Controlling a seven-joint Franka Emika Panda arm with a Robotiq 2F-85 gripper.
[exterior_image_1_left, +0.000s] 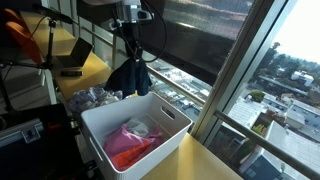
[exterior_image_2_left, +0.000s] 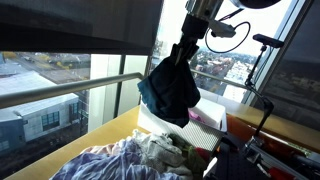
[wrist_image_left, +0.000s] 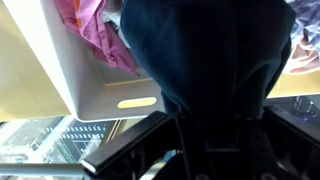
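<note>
My gripper is going to release the dark navy garment on top of the pink cloth (wrist_image_left: 98, 28) in the white plastic bin.
My gripper (exterior_image_1_left: 131, 55) is shut on a dark navy garment (exterior_image_1_left: 128, 78) and holds it hanging in the air. In an exterior view the garment (exterior_image_2_left: 168, 92) dangles below the gripper (exterior_image_2_left: 181, 52), above a pile of clothes. In the wrist view the dark garment (wrist_image_left: 210, 60) fills about a third of the frame. A white plastic bin (exterior_image_1_left: 95, 125) stands on the yellow table just below and beside the garment. It holds a pink cloth (exterior_image_1_left: 128, 145). The bin's handle side (wrist_image_left: 100, 100) and the pink cloth (wrist_image_left: 90, 25) show in the wrist view.
A pile of mixed clothes (exterior_image_1_left: 95, 98) lies on the table behind the bin, also seen close up (exterior_image_2_left: 130, 160). A large window with a metal rail (exterior_image_2_left: 60, 90) runs along the table edge. A laptop (exterior_image_1_left: 72, 58) and a tripod (exterior_image_2_left: 262, 60) stand nearby.
</note>
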